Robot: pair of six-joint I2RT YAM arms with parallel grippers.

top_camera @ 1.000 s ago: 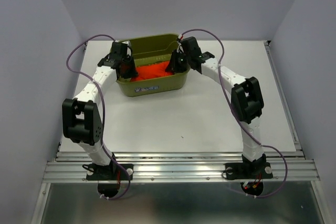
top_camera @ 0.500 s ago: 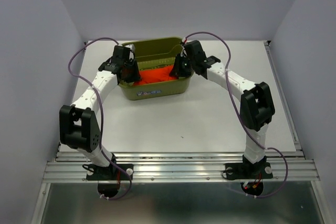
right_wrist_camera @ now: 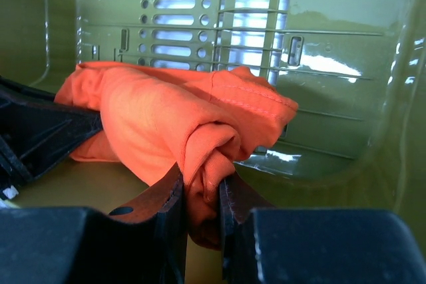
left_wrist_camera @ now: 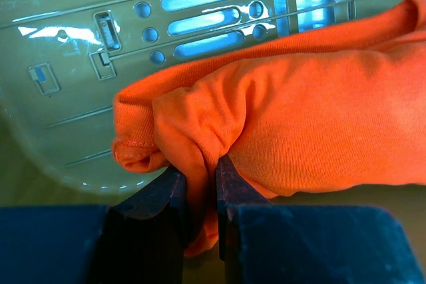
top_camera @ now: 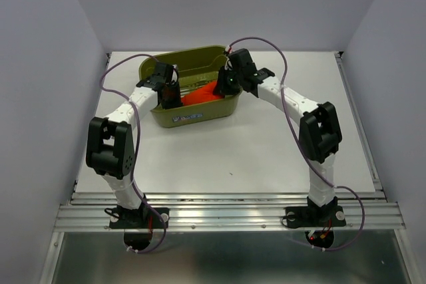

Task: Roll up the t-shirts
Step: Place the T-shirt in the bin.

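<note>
The robot's left gripper needs to release the orange-red t-shirt, now bunched inside the basket, on the basket's bottom, along the basket's front side (top_camera: 194,100) (left_wrist_camera: 266,106).
The orange-red t-shirt (top_camera: 201,95) lies bunched as a roll inside the olive-green basket (top_camera: 193,115) at the back of the table. My left gripper (top_camera: 170,95) reaches into the basket's left end and is shut on a fold of the t-shirt (left_wrist_camera: 293,124), cloth pinched between its dark fingers (left_wrist_camera: 229,184). At the right end my right gripper (top_camera: 221,86) is shut on the other end of the t-shirt (right_wrist_camera: 166,118), a knot of cloth squeezed between its fingers (right_wrist_camera: 166,197). The cloth spans between both grippers.
The basket's slotted floor lies beneath and beyond the cloth in both wrist views. The white table (top_camera: 226,157) stretches in front of the basket. Purple cables loop over both arms. Grey walls close in the back and sides.
The basket has shifted a little toward the front. Both arms moved with it, the left elbow coming inward. The t-shirt looks more bunched toward the basket's middle.
</note>
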